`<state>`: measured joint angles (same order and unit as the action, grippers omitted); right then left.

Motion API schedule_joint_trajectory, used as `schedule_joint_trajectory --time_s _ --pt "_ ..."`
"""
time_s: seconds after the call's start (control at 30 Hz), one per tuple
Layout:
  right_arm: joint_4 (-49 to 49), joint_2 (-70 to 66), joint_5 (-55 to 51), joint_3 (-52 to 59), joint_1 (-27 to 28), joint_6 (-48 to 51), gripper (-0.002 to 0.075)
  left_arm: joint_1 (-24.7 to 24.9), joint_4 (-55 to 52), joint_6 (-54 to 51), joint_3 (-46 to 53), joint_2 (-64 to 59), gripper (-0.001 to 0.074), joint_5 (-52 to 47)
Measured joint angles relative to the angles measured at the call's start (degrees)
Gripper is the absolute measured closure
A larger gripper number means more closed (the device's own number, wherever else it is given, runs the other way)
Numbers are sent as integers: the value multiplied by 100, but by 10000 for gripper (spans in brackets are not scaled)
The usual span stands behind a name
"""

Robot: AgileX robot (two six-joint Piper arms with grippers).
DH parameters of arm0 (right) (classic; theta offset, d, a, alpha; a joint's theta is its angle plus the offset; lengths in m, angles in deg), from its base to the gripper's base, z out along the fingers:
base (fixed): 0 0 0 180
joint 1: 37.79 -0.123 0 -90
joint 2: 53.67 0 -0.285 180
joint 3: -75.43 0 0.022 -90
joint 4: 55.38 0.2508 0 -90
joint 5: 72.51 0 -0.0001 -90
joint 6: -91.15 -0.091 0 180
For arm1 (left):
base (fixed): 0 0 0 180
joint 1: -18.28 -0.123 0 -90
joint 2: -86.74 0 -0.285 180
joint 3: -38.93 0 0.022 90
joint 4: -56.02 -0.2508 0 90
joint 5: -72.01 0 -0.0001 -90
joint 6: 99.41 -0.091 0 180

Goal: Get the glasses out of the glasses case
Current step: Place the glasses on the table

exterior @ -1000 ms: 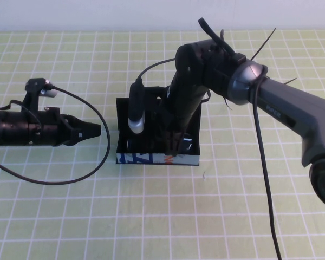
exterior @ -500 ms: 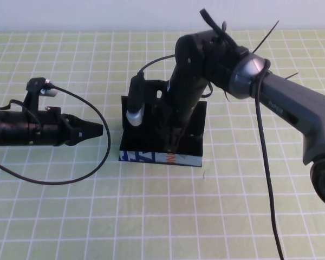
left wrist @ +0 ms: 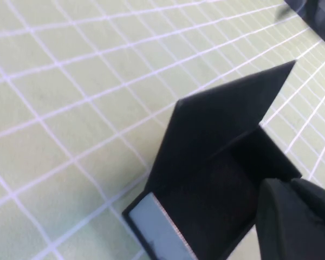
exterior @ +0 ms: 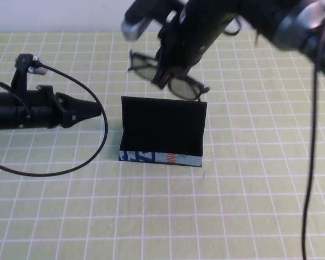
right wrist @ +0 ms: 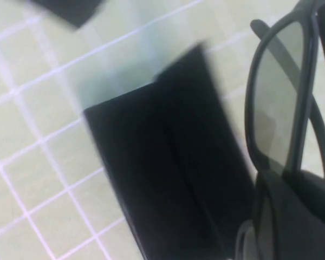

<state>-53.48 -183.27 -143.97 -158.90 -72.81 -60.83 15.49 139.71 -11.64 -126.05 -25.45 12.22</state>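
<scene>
I expect the black glasses to rest on the mat [exterior: 253, 147] beside the glasses case, opposite my left gripper, once I let go of them with my right gripper.
The black glasses [exterior: 165, 77] hang in the air above and behind the glasses case [exterior: 161, 131], held by my right gripper [exterior: 163, 76], which is shut on their middle. In the right wrist view one greyish lens [right wrist: 279, 97] shows over the open case [right wrist: 168, 173] below. The case stands open on the mat, flap lid upright, its light-blue printed front side [exterior: 160, 158] facing me. Its inside looks dark and empty. My left gripper [exterior: 95, 111] is shut and empty, level with the case's left end, a little apart. The case also shows in the left wrist view [left wrist: 216, 162].
The table is covered by a light green mat with a white grid [exterior: 162, 216]. A black cable [exterior: 70, 168] loops from the left arm over the mat left of the case. Another cable [exterior: 313, 162] hangs from the right arm at the right.
My right gripper has risen out of the case with the glasses, up and back. The case's lid now stands clear. My left arm has risen a little.
</scene>
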Motion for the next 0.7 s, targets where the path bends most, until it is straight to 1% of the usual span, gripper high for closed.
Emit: schedule_joint_trajectory --time_s 0.07,0.17,0.33,0.4,0.5,0.6,0.7 --pt "-190 271 -13 23 116 -700 722 0 -54 79 0 191 739 0" --pt "-222 706 -13 306 485 -1537 722 0 -77 222 0 425 739 -4" --pt "-237 1303 -13 1376 1389 -2380 722 0 -80 296 0 681 739 -14" --pt "-116 1421 1 1899 1737 -2573 722 0 -80 398 0 706 739 -28" --pt "297 1494 383 2785 2093 -2660 722 0 -80 537 10 706 739 -28" --pt "762 1503 1093 3739 2262 -2698 722 0 -80 596 10 706 739 -28" --pt "1113 1503 1880 4525 2302 -2718 722 0 -80 623 10 706 739 -28"
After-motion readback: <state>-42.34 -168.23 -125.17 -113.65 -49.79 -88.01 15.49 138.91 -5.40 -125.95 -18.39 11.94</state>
